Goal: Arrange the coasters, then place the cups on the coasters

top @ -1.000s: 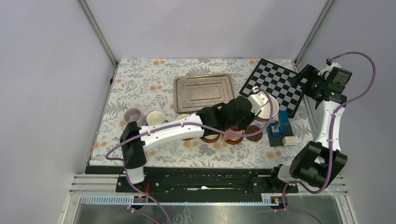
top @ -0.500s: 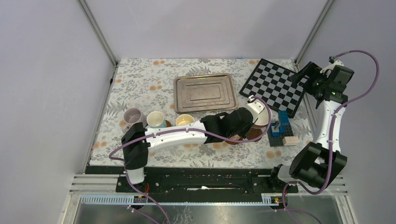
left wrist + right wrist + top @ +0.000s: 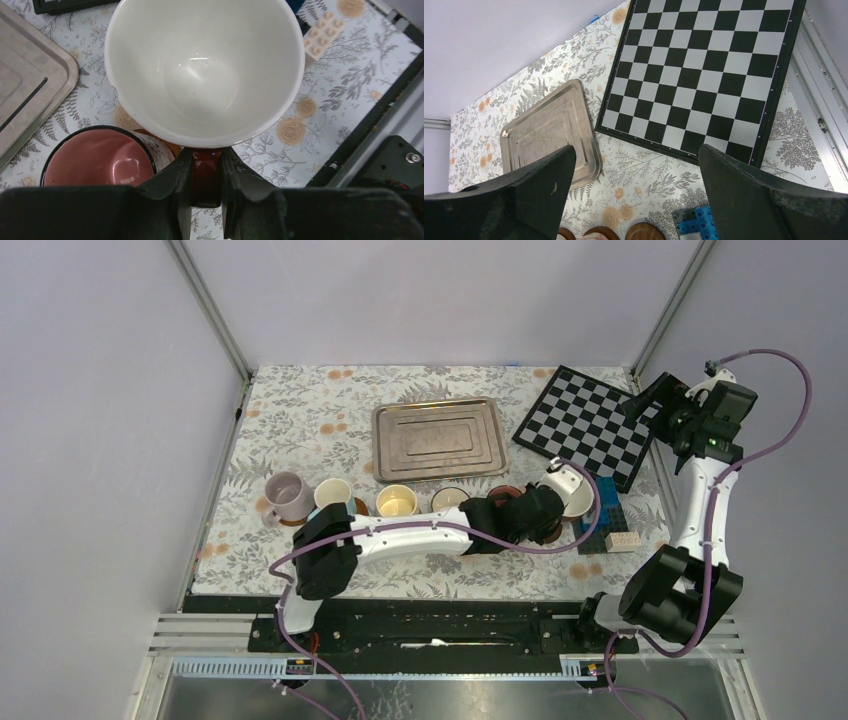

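Next, my left gripper lets go of the cup with the white inside between the pink cup and the blue bricks [image 3: 558,517] [image 3: 204,83].
My left gripper [image 3: 552,508] is shut on the dark red handle [image 3: 206,175] of a cup with a white inside [image 3: 205,65], at the right end of the row. What lies under that cup is hidden. Beside it a pink cup [image 3: 100,160] stands on a brown coaster [image 3: 172,147]. To the left stand further cups: lilac [image 3: 285,495], white [image 3: 333,494], cream [image 3: 397,502] and another [image 3: 450,499]. A bare coaster [image 3: 644,232] shows in the right wrist view. My right gripper [image 3: 636,150] hangs open, high above the chessboard's edge, holding nothing.
A silver tray [image 3: 440,440] lies behind the row of cups. A chessboard [image 3: 590,425] sits at the back right. Blue bricks [image 3: 602,512] and a cream brick [image 3: 622,540] lie just right of the held cup.
My left arm has come down, with only a small shift sideways, with the cup in its grip, uncovering the row of cups. The right gripper has barely moved.
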Tool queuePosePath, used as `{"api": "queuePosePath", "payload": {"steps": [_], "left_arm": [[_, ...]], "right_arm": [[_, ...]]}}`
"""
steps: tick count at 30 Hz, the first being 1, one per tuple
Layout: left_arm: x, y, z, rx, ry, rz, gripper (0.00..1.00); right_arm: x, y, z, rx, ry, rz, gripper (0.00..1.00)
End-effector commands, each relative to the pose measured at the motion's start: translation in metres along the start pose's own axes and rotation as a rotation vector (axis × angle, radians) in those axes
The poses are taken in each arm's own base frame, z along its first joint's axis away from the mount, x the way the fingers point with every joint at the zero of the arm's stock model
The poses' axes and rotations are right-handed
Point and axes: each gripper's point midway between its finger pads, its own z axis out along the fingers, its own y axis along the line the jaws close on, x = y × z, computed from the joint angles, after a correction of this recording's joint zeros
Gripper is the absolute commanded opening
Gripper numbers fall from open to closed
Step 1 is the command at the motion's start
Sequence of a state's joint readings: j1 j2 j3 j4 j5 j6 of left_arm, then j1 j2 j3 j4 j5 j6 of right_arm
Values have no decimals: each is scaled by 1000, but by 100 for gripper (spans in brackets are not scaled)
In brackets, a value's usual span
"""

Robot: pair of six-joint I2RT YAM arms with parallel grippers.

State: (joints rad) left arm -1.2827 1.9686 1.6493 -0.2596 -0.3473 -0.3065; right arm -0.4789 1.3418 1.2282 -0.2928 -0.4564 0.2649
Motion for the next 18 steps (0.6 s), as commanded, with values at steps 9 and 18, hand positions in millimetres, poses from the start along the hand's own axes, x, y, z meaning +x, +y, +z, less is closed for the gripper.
{"api": "queuePosePath", "payload": {"steps": [9,18], "left_arm": [[-57,-15,17,-40,-219,-124,0],[-32,-16,35,-67,-189,-95,0]], "right_arm": [[-13,8,-5,-31,-66,-21,100],[-10,9,-4,-41,-60,-18,100]]}}
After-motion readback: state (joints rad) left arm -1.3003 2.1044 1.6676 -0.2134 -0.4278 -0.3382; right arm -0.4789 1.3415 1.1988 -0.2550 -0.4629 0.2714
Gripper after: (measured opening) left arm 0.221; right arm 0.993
